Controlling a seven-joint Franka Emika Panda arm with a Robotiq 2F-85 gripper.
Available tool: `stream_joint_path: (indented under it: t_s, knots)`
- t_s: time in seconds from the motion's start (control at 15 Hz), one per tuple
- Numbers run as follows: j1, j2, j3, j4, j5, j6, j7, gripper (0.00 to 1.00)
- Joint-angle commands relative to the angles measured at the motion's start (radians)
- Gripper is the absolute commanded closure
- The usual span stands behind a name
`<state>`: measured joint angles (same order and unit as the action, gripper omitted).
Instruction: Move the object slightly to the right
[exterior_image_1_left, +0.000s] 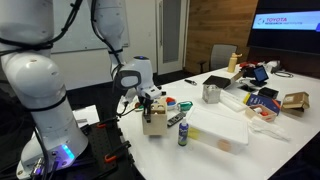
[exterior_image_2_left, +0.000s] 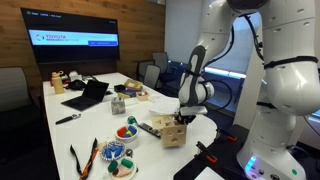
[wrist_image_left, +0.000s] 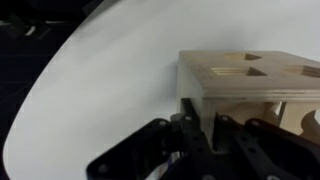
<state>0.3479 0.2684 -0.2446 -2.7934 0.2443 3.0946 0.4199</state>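
I need to let go of the wooden box on the bare white table (exterior_image_1_left: 167, 147) just in front of the slim dark bottle with my gripper.
The object is a light-tan wooden block (exterior_image_1_left: 154, 123) held in my gripper near the table's edge, and it shows in both exterior views (exterior_image_2_left: 175, 135). In the wrist view the block (wrist_image_left: 250, 82) fills the upper right, with shaped cut-outs in its top. My gripper (wrist_image_left: 200, 118) comes down onto the block from above (exterior_image_1_left: 150, 101) (exterior_image_2_left: 186, 114). Its dark fingers straddle the block's near wall, one outside and one behind it, and look closed on that wall.
A slim dark bottle (exterior_image_1_left: 183, 132) stands just beside the block. Bowls of red and green pieces (exterior_image_2_left: 126, 131) sit close by, with orange-handled pliers (exterior_image_2_left: 84, 158) past them. A metal cup (exterior_image_1_left: 211, 93), a laptop (exterior_image_2_left: 88, 95) and assorted clutter lie farther along the white table (exterior_image_1_left: 225, 125).
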Motion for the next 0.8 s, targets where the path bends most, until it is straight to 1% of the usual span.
stream_joint_path:
  t_s: [0.0, 0.13, 0.33, 0.47, 0.53, 0.6, 0.73]
  knots:
    - [0.018, 0.019, -0.111, 0.006, -0.004, 0.024, 0.005, 0.97]
    - [-0.006, 0.031, -0.139, 0.012, -0.001, 0.014, -0.009, 0.97]
    - [-0.008, 0.042, -0.176, 0.013, 0.005, 0.001, -0.007, 0.97]
    - [-0.021, 0.054, -0.183, 0.014, 0.007, 0.002, -0.008, 0.97]
    - [-0.045, 0.060, -0.171, 0.014, -0.012, 0.010, 0.005, 0.97]
    - [-0.060, 0.067, -0.162, 0.014, -0.007, 0.014, 0.003, 0.97]
    - [-0.113, 0.076, -0.123, 0.017, 0.001, 0.023, -0.009, 0.97]
